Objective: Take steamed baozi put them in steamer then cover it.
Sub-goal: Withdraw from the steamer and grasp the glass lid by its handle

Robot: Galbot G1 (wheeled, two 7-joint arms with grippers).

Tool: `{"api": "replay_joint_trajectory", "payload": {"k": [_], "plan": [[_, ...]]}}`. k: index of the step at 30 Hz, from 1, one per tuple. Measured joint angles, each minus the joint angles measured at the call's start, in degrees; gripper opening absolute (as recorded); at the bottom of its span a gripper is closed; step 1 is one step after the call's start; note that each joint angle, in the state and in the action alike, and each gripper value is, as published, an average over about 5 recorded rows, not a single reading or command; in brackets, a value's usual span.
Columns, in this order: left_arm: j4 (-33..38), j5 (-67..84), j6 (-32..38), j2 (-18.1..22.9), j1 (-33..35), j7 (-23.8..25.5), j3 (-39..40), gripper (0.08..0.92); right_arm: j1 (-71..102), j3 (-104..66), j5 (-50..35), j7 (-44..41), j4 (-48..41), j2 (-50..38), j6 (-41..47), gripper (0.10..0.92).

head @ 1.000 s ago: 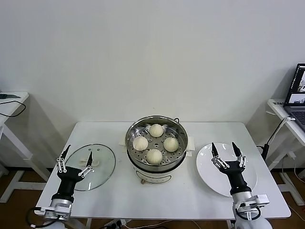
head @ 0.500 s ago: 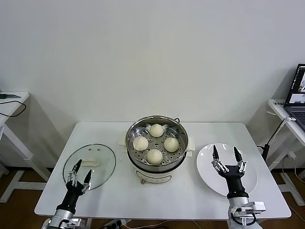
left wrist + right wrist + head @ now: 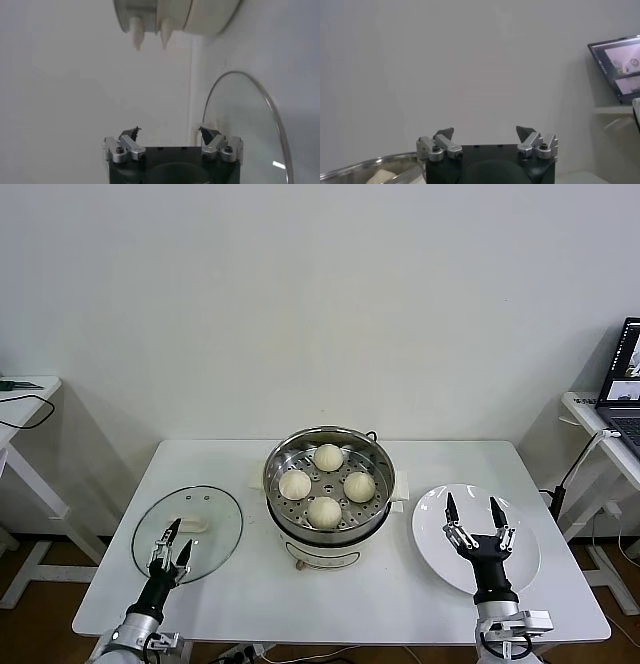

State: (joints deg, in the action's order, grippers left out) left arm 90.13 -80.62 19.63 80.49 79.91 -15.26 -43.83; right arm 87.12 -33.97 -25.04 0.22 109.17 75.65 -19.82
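Observation:
Next, my left gripper should go to the white handle [image 3: 188, 525] [image 3: 197, 136] of the glass cover and close on its middle, because the steamer still needs covering.
Several cream-white baozi [image 3: 324, 511] sit on the perforated tray inside the steel steamer [image 3: 372, 452] at the table's middle. The steamer is uncovered. The glass cover [image 3: 215, 514] lies flat on the table to its left, white handle up. My left gripper [image 3: 178, 536] hangs open over the cover's near part, holding nothing. The left wrist view shows that gripper [image 3: 169, 132] beside the cover's rim [image 3: 250, 125]. My right gripper [image 3: 471, 502] stands open over the white plate [image 3: 525, 549]. In the right wrist view the right gripper [image 3: 485, 131] is open, with the steamer's rim [image 3: 365, 165] off to one side.
The white table [image 3: 400, 604] ends close in front of both arms. A side table with a laptop [image 3: 625, 374] stands at the far right, and another side table [image 3: 25, 399] at the far left. A cable runs down by the right table edge.
The left arm has come down, its gripper now over the cover's near part. The right gripper has pulled back slightly. Both stay open.

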Motion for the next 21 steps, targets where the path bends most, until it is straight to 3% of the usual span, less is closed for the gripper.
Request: {"api": "replay_joint_trajectory", "payload": {"k": [21], "plan": [[-9.08, -3.90, -2.69, -0.20, -9.45, -0.38, 0.51, 0.823, -0.18, 0.35, 1.36, -0.31, -1.56, 0.03, -0.94, 0.823]]}}
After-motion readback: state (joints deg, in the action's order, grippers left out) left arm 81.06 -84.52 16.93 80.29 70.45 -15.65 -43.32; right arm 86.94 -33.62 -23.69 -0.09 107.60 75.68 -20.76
